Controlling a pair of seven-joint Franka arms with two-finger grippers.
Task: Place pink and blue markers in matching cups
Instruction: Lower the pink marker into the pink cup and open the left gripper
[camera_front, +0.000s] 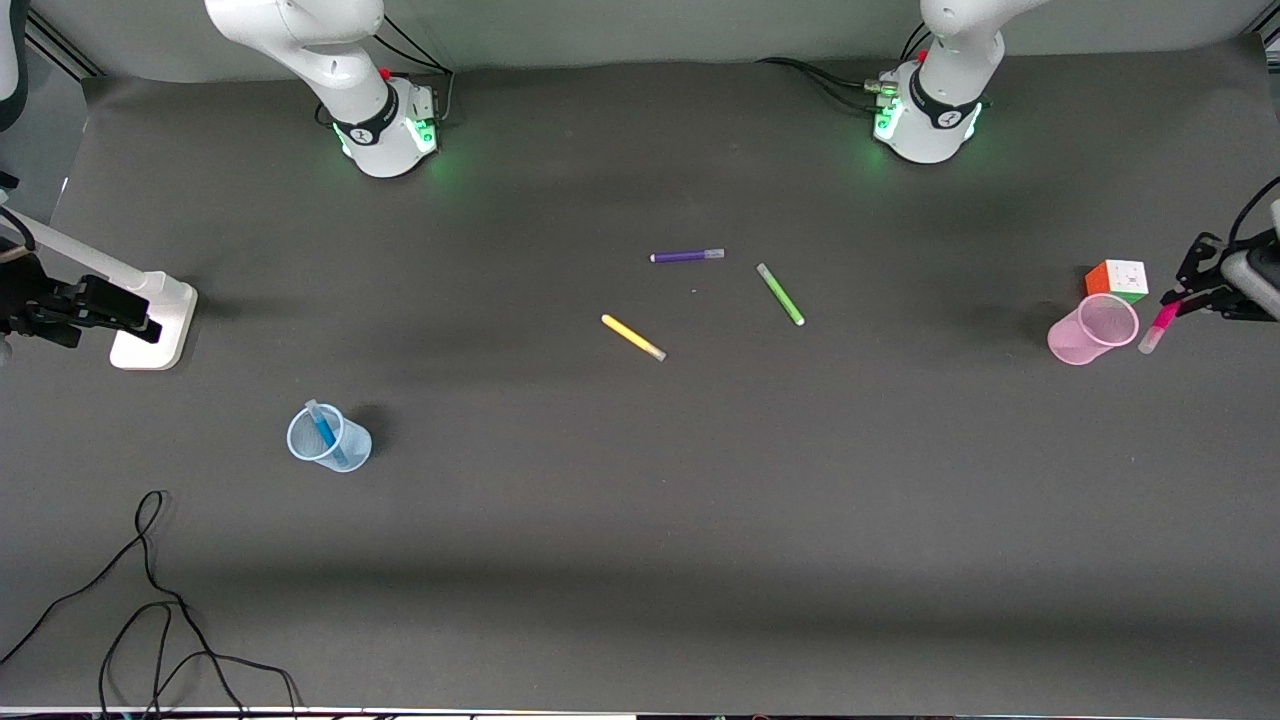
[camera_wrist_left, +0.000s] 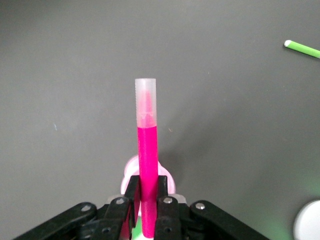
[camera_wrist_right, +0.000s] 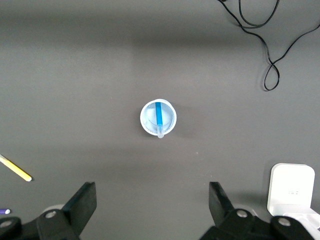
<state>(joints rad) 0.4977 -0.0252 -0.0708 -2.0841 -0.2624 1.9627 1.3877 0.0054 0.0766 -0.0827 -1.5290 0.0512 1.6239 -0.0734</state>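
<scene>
My left gripper will release the pink marker inside the pink cup (camera_front: 1090, 328) (camera_wrist_left: 149, 181) next to the puzzle cube.
My left gripper (camera_front: 1195, 300) (camera_wrist_left: 148, 182) is shut on the pink marker (camera_front: 1163, 322) (camera_wrist_left: 147, 150). It holds the marker in the air just beside the pale pink cup (camera_front: 1093, 329) (camera_wrist_left: 129, 170), with the pale cap end pointing away from the fingers. The pink cup stands upright near the left arm's end of the table. In the pale blue cup (camera_front: 328, 438) (camera_wrist_right: 158, 118), toward the right arm's end, the blue marker (camera_front: 325, 430) (camera_wrist_right: 159, 116) leans inside. My right gripper (camera_wrist_right: 152, 192) hangs open high over the table, apart from the blue cup, with nothing between its fingers.
A puzzle cube (camera_front: 1118, 280) sits beside the pink cup, farther from the front camera. Purple (camera_front: 687, 256), lime-green (camera_front: 780, 294) and yellow (camera_front: 633, 337) pens lie mid-table. A white stand (camera_front: 150, 320) and a loose black cable (camera_front: 150, 600) occupy the right arm's end.
</scene>
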